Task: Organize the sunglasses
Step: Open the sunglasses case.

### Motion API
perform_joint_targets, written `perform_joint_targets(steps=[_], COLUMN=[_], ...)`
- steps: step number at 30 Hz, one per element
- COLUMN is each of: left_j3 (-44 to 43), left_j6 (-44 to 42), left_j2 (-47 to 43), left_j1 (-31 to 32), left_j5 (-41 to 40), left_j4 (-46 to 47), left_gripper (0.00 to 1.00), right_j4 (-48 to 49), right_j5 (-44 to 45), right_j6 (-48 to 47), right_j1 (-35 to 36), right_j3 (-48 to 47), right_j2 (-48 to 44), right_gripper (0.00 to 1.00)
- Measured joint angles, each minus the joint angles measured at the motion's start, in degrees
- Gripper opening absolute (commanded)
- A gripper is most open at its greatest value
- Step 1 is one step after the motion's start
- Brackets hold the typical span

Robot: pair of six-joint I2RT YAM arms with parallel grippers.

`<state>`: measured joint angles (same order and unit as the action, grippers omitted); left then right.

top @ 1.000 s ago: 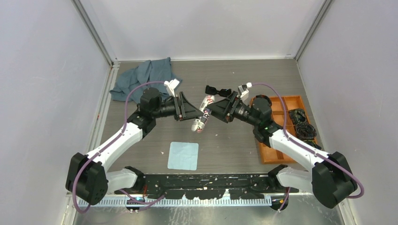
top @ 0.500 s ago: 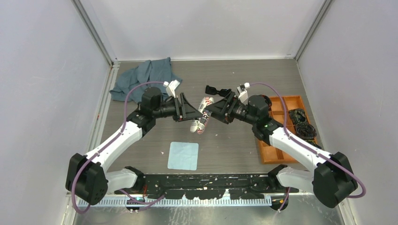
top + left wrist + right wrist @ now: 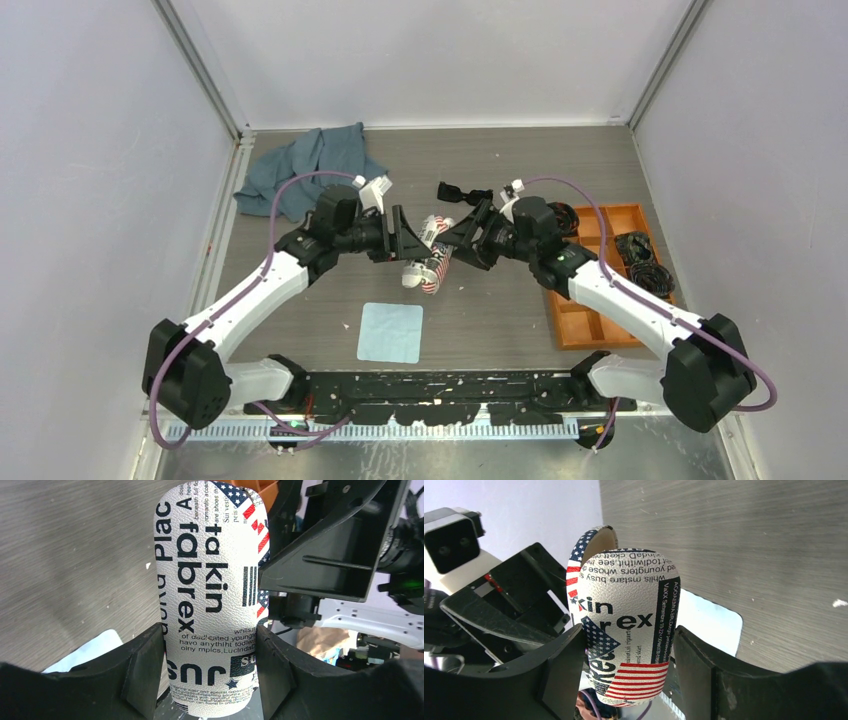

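My right gripper has the white patterned case, now held off the table between both arms. I need to let go of it with that gripper on the table (image 3: 397,272) just behind the light blue wipe.
The sunglasses (image 3: 462,191), black with dark lenses, lie on the table behind the two grippers, apart from both. In front of them the white patterned case (image 3: 428,262) is held off the table between the arms. My left gripper (image 3: 408,243) is shut on one shell of the case (image 3: 210,595), both fingers pressed against its sides. My right gripper (image 3: 457,245) is shut on the other shell of the case (image 3: 626,615). In the right wrist view the case's far shell stands slightly apart, showing a tan inside.
A grey-blue cloth (image 3: 305,165) lies bunched at the back left. A light blue wipe (image 3: 391,332) lies flat near the front. An orange tray (image 3: 562,335) on the right holds black coiled cables (image 3: 640,262).
Both wrists have moved down a little, carrying the case with them. The sunglasses have not moved.
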<state>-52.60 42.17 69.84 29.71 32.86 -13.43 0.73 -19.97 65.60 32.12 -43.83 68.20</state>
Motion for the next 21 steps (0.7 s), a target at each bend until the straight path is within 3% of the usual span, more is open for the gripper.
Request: perform_joint_targets(steps=[10,18,21], left_j3=[-2.34,-4.22,-4.24], left_j6=[-5.11,-7.80,-8.20], left_j2=[0.20,1.14,1.22], left_j1=[1.73,3.54,3.65], left_j5=[-4.79,-8.76,-9.44], left_j4=[-7.17,-11.72,-12.26], left_gripper=[0.01,0.38,0.44], right_j4=[-3.67,-3.85,-3.78], right_j5=[1.31,2.19,2.29], right_j6=[-0.96,-1.05,-0.98], right_j1=[1.40,2.29,2.49], right_j3=[-0.68,-0.74,-0.74], right_j2=[0.90,2.67,3.30], right_gripper=[0.01,0.01,0.01])
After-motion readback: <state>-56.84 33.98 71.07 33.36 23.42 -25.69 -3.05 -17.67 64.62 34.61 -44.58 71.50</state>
